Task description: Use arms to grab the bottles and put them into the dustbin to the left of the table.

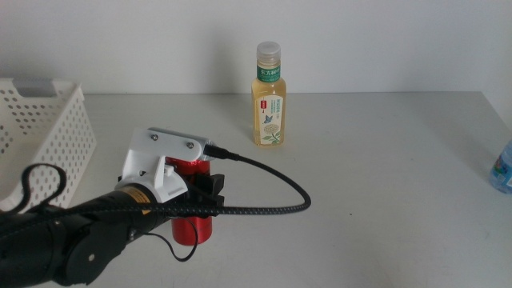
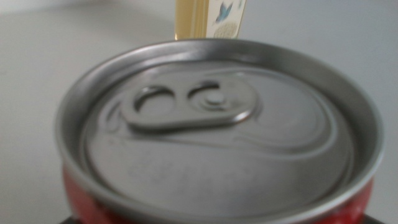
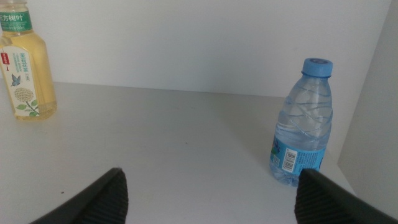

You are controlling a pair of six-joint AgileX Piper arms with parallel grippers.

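Observation:
The robot's left gripper should put the slim red can down inside the white dustbin [image 1: 11, 167], near the dustbin's side by the table.
The slim red can [image 1: 192, 228] is held upright just above the table [image 1: 376, 208], left of the middle. My left gripper [image 1: 200, 190], with its white bracket and thick black cable, reaches around the can's upper part, one dark finger [image 1: 214, 189] against its right side. In the left wrist view the can's silver lid [image 2: 217, 130] fills the picture and hides the gripper. The pale-yellow tea bottle [image 1: 270, 96] stands behind the can; it also shows in the right wrist view [image 3: 25, 74]. The clear water bottle [image 3: 301, 124] stands at the table's right edge [image 1: 502, 168]. My right gripper [image 3: 211, 171] is open and empty, out of the middle view.
The white perforated basket [image 1: 48, 128] stands at the far left of the table, its rim near my left arm. A white wall runs behind the table. Bare tabletop lies between the tea bottle and the water bottle.

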